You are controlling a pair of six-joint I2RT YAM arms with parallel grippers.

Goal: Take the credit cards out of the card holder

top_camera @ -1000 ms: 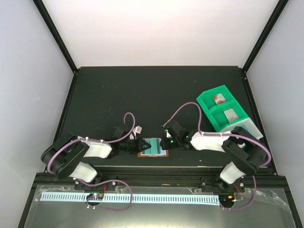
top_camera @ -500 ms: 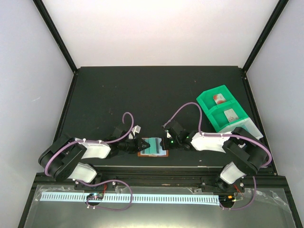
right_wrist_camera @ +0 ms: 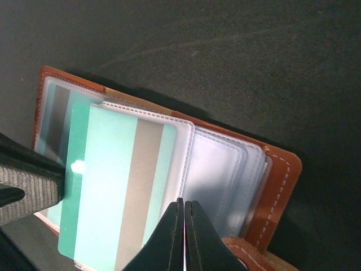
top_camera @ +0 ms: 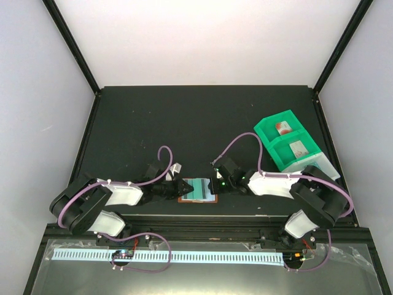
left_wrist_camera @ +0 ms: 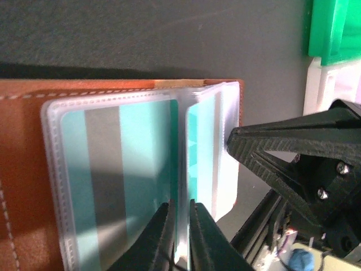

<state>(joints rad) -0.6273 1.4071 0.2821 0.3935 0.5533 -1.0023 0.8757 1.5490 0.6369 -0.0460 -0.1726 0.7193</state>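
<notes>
Most of the teal card is still inside its clear sleeve, so my left gripper needs to retake the card's exposed edge (right_wrist_camera: 71,219) and pull while my right gripper steadies the sleeve.
The brown leather card holder (top_camera: 196,190) lies open near the table's front edge, its clear sleeves fanned out. Teal credit cards with a grey stripe sit in the sleeves (left_wrist_camera: 113,169) (right_wrist_camera: 118,186). My left gripper (top_camera: 182,186) (left_wrist_camera: 180,213) comes from the left and is shut on the thin edge of a clear sleeve between two pages. My right gripper (top_camera: 215,183) (right_wrist_camera: 184,210) comes from the right and is shut on a thin edge at the sleeve holding a teal card. Empty pale sleeves (right_wrist_camera: 220,169) lie over the leather (right_wrist_camera: 282,175).
A green compartmented tray (top_camera: 270,132) stands at the back right with a white card with a red mark (top_camera: 283,128) and a greyish card (top_camera: 298,148) in it. A white block (top_camera: 327,167) lies beside it. The table's front rail is just below the holder.
The left gripper has edged slightly left. The right gripper has barely shifted. The holder stays in place.
</notes>
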